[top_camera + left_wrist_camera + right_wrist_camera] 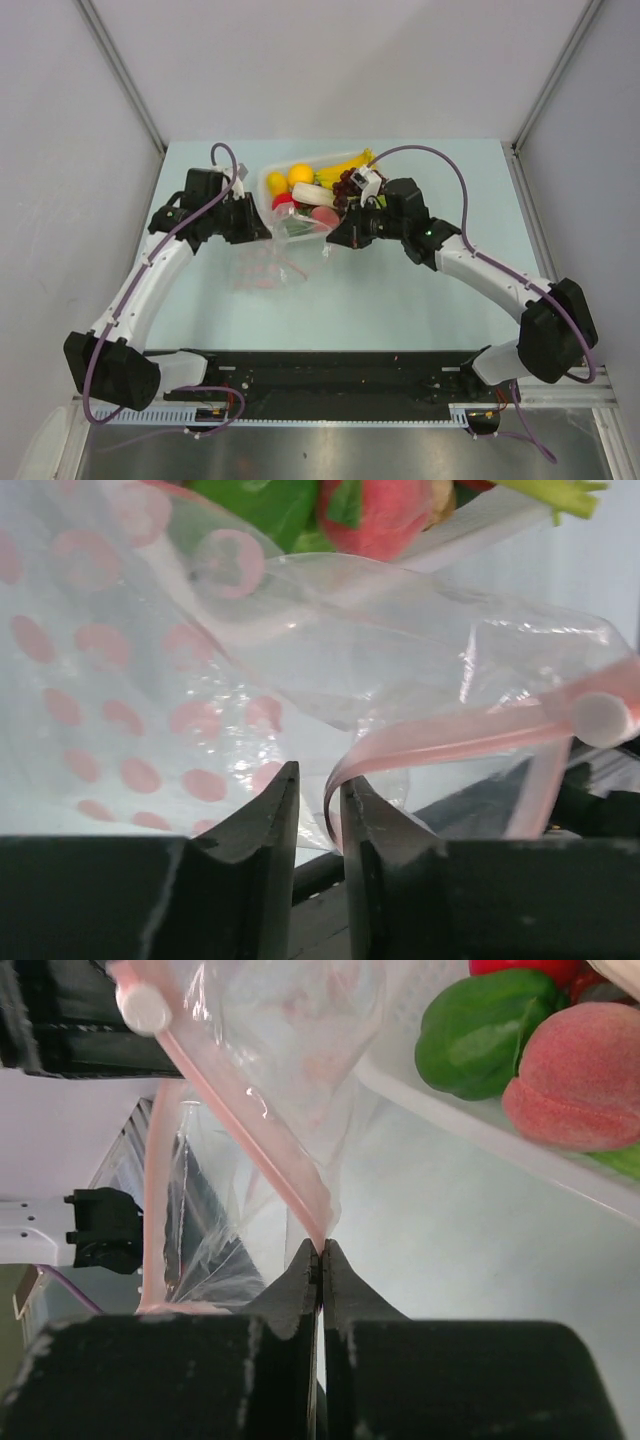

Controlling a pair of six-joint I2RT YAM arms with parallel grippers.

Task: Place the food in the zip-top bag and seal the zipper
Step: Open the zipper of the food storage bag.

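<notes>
I need to open my left gripper, as the zipper strip is curling loosely between its fingers, and pinch the zipper strip (332,805) firmly with it before my right gripper lets go of it.
The food sits piled in a white basket (266,174): a lemon (277,183), an orange (300,176), yellow bananas (347,165), purple grapes (346,184) and a pink peach (580,1075). The clear zip-top bag (262,268), printed with pink dots, hangs crumpled between the two grippers in front of the basket. My right gripper (321,1248) is shut on the pink zipper (250,1150) strip. My left gripper (320,785) stands slightly open, and the zipper (440,748) curls loosely through the gap, lying against the right finger. A white slider (605,718) rides on the strip.
A green pepper (480,1030) lies beside the peach against the basket wall (450,1110). The basket stands at the far middle of the pale table (420,290). Grey walls close in left and right. A black rail (330,375) runs along the near edge.
</notes>
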